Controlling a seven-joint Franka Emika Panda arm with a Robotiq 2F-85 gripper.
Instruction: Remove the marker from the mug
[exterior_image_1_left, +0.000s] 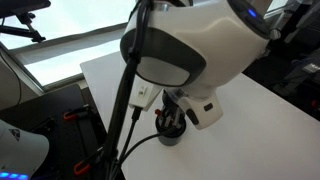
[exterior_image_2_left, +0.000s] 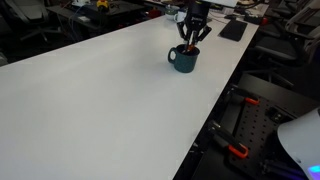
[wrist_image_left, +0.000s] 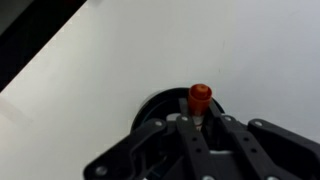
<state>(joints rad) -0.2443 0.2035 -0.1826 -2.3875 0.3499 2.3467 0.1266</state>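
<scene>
I should open my gripper to release the marker, still upright in the mug, on the white table (exterior_image_1_left: 157, 94) just beyond the dark mug, toward the bright white panel.
The dark mug (exterior_image_2_left: 184, 60) stands on the white table near its far edge. It also shows in an exterior view (exterior_image_1_left: 172, 133) and as a dark rim in the wrist view (wrist_image_left: 152, 106). The marker (wrist_image_left: 200, 96) stands upright in the mug, its red-orange end pointing up. A bit of red shows just above the mug's mouth in an exterior view (exterior_image_2_left: 188, 48). My gripper (wrist_image_left: 198, 116) is straight over the mug, fingers down into its mouth and closed round the marker's shaft. The gripper shows in both exterior views (exterior_image_2_left: 192, 38) (exterior_image_1_left: 176, 112).
The white table (exterior_image_2_left: 100, 100) spreads wide in front of the mug. A dark flat object (exterior_image_2_left: 232, 30) lies at the table's far end. Black stands and red clamps (exterior_image_2_left: 240, 150) sit below the table's edge. My arm's white housing (exterior_image_1_left: 190, 45) blocks much of one exterior view.
</scene>
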